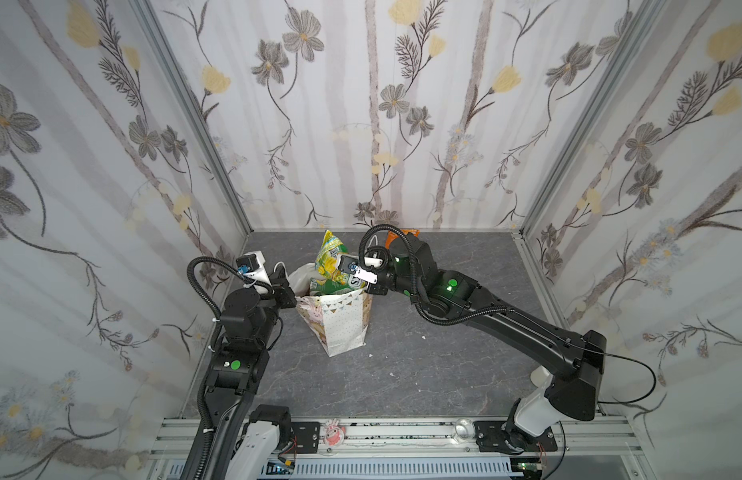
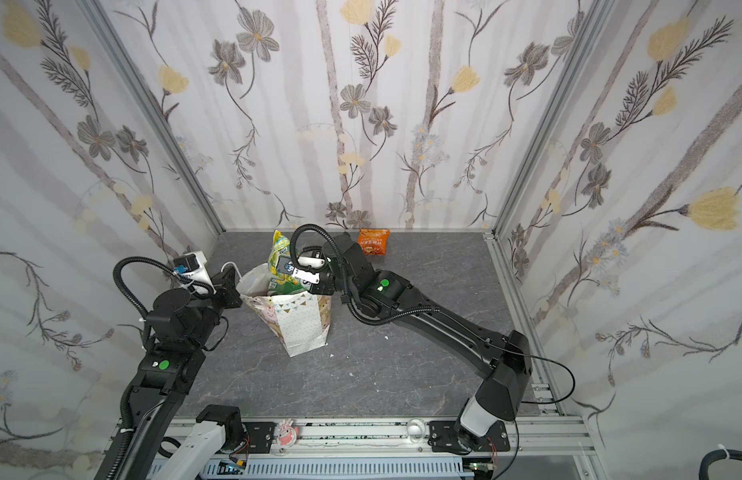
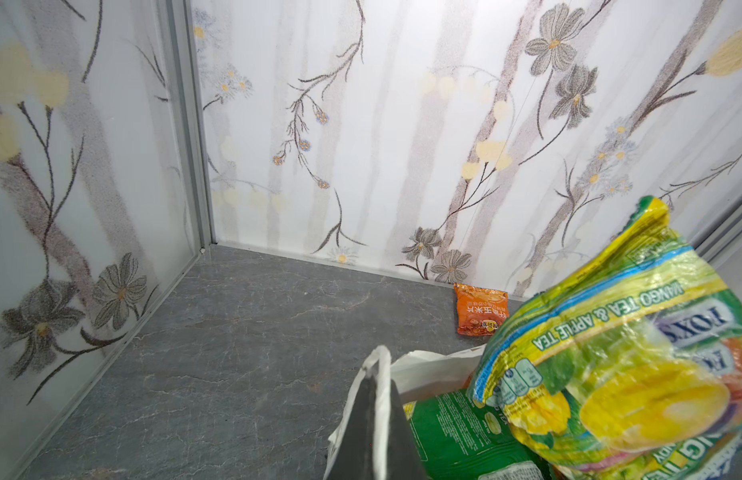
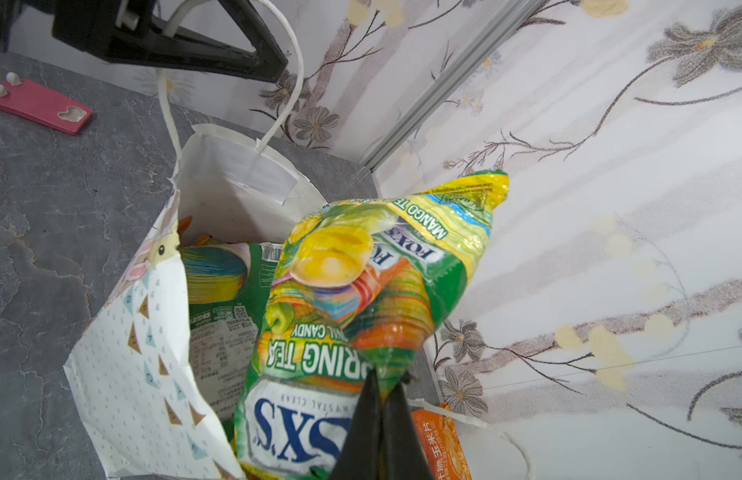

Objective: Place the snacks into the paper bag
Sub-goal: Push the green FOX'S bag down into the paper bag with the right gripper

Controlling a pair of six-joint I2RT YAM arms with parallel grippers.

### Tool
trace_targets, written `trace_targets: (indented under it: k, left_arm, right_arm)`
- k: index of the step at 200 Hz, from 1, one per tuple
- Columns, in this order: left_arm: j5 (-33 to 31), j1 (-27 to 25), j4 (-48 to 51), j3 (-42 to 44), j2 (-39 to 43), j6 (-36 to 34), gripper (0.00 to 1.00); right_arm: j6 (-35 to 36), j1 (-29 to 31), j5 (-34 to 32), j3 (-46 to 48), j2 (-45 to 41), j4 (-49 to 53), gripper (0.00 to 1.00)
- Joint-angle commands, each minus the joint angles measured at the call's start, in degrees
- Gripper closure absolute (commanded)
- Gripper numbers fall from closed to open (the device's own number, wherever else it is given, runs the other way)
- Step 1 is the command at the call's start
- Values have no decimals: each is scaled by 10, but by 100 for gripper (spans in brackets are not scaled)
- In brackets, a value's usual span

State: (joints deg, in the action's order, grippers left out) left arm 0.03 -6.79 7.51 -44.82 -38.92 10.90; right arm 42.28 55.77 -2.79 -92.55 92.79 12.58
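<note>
The upper end of the FOX'S packet sticks out above the paper bag's opening. Next, my right gripper takes the packet nearer its upper end (image 4: 425,254) and pushes it down inside.
The white paper bag (image 1: 340,324) (image 2: 298,328) (image 4: 141,353) stands open mid-table. My left gripper (image 1: 291,289) (image 3: 375,363) is shut on its white cord handle (image 4: 296,83) at the bag's left side. My right gripper (image 1: 368,286) (image 4: 386,380) is shut on a green-yellow FOX'S packet (image 4: 361,282) (image 3: 618,361) (image 1: 331,257), which leans upright with its lower end in the bag's mouth. Another green packet (image 4: 224,299) (image 3: 460,436) lies inside the bag. One orange packet (image 2: 373,242) (image 3: 481,309) lies on the table by the back wall.
A small flat red-pink object (image 4: 41,104) lies on the grey table beyond the bag, near my left gripper. Flowered walls close in the table on three sides. An aluminium rail (image 1: 402,432) runs along the front edge.
</note>
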Motion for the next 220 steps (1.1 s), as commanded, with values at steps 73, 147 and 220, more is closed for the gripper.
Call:
trace_targets:
  k: [73, 147, 220]
  left_arm:
    - [-2, 3, -13, 1, 7, -5, 94]
    - [6, 3, -14, 3, 10, -2, 94]
    - [5, 2, -14, 5, 12, 0, 93]
  right_arm:
    - [20, -27, 162, -73, 60, 72, 100]
    - [-30, -25, 99, -140, 118, 82, 48]
    - [-250, -23, 108, -348, 175, 234, 59]
